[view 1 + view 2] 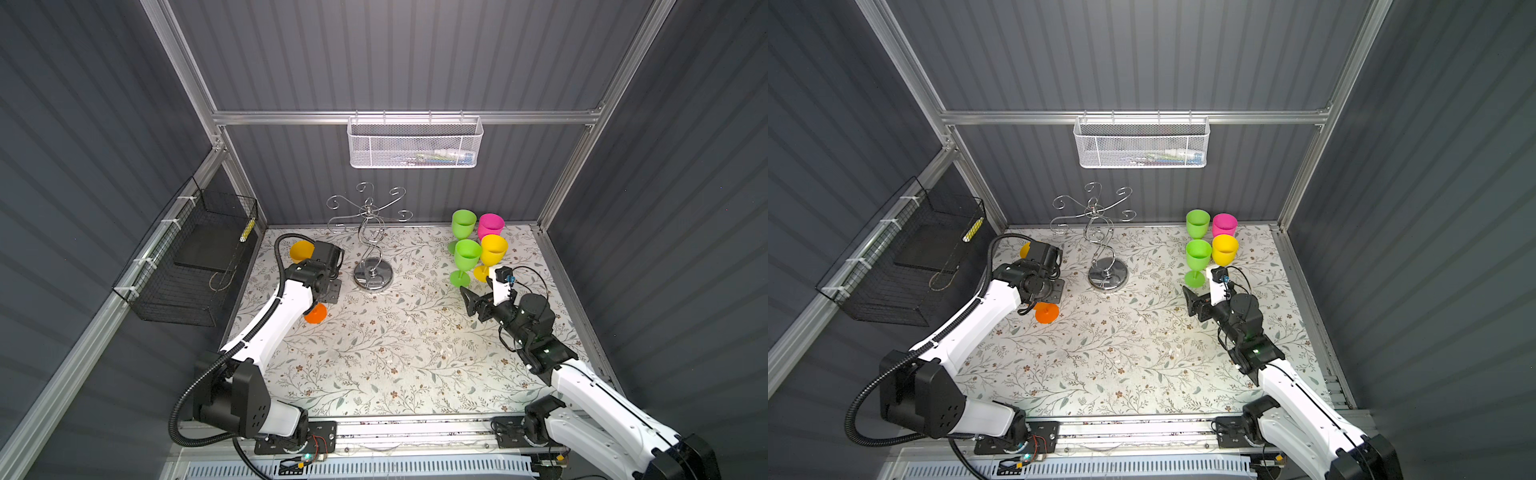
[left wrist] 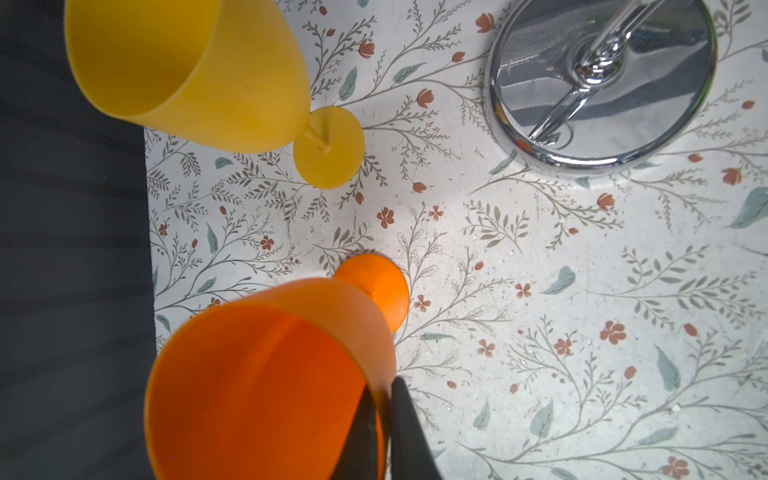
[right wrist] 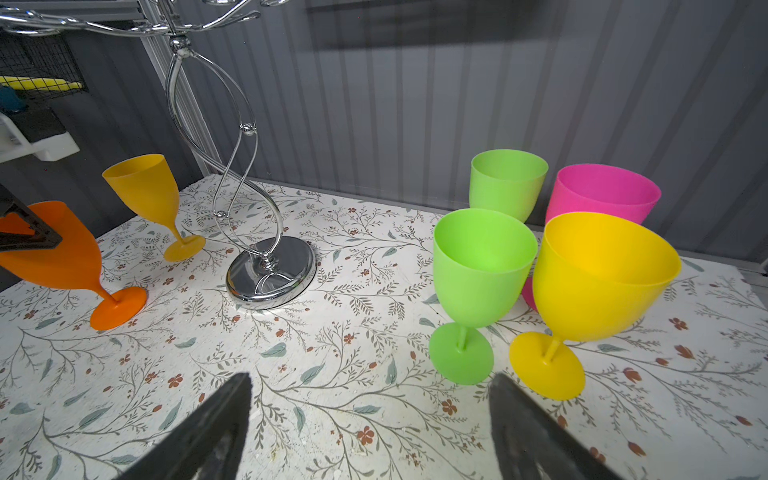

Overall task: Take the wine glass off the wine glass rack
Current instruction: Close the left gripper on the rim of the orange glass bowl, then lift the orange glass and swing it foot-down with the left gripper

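Observation:
The orange wine glass will go down from my left gripper on the table (image 1: pixel 370 321) (image 2: pixel 566 323) just in front of the rack's round base.
The wine glass rack (image 1: pixel 373 232), a chrome wire stand on a round disc base (image 2: pixel 602 83), stands at the back of the table with nothing hanging from its curled arms. Left of its base, an orange wine glass (image 2: pixel 257 374) leans with its foot (image 3: pixel 118 307) down at the table. My left gripper (image 2: pixel 384 386) is shut on that glass's rim, one finger inside the bowl and one outside. In both top views the left arm hides most of the glass (image 1: pixel 316 313) (image 1: pixel 1046 312). My right gripper (image 3: pixel 370 378) is open and holds nothing, low over the table before the cluster of glasses.
A yellow-orange glass (image 2: pixel 199 70) stands near the left wall behind the orange one. Two green glasses (image 1: pixel 467 255), a pink one (image 1: pixel 490 226) and a yellow one (image 1: pixel 493 249) cluster at the back right. A black wire basket (image 1: pixel 195 257) hangs on the left wall, a white mesh basket (image 1: pixel 415 143) on the back wall.

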You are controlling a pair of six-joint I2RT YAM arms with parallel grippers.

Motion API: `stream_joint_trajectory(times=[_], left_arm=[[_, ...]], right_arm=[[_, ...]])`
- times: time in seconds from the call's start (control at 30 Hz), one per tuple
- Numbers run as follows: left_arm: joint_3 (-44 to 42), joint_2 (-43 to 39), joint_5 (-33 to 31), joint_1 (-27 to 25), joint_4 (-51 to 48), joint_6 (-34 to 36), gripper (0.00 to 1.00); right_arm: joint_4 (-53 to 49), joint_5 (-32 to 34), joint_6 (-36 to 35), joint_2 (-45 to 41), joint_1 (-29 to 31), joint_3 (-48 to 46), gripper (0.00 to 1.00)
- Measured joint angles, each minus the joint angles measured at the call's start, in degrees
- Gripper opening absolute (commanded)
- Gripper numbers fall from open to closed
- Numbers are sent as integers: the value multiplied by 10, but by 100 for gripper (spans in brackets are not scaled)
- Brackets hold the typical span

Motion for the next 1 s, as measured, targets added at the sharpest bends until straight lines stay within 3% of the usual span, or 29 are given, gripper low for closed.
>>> stream_joint_trajectory(times=[0.2,0.43,0.77,1.0], left_arm=[[0,-1,10,0,-6,1,0],[0,-31,78,-6,-16,-1,0],[1,-41,121,-134,-9,-26,0],[24,10,119,-197,5,-42,0]], right_arm=[[0,0,0,0,0,0,89],[-4,4,0,0,0,8,90],[-8,24,0,0,0,14,91],[-16,33,0,0,0,14,91]])
